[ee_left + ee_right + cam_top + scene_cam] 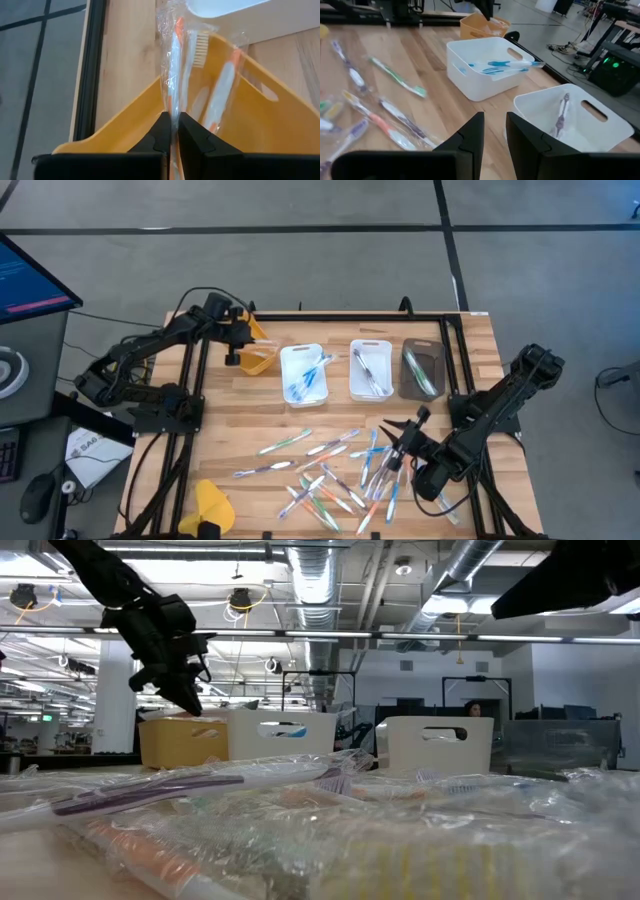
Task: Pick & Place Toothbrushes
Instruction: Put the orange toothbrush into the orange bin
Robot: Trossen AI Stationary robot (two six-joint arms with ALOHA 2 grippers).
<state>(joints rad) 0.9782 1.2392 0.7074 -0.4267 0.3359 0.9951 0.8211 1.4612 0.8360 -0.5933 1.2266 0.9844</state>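
The orange-and-white toothbrush is to go beside the slanted orange toothbrush. My left gripper will release it there in the yellow tray [257, 348] [164, 115].
My left gripper [243, 352] [171, 117] hovers over the left part of the yellow tray [262, 360] [260, 115], shut on an orange-and-white toothbrush [172, 55] in a clear wrapper. Another orange toothbrush [220, 95] lies slanted inside that tray. Many wrapped toothbrushes [330, 470] lie loose on the wooden table. My right gripper [397, 442] [494, 125] hangs above the right side of that pile. Its fingers stand a little apart and nothing shows between them. My left gripper pinches the wrapped toothbrush between its two fingertips at the handle end [172, 107]. The fingers slant downward from the table's left, and the toothbrush sticks straight out beyond them, along their line, over the yellow tray. Whether its far end touches the tray, I cannot tell.
Right of the yellow tray stand a white tray [303, 373] [485, 67] with blue toothbrushes, a second white tray [371, 368] [570, 117] with purple-and-white ones, and a dark tray [424, 368]. A yellow object [212, 505] lies at the near left corner.
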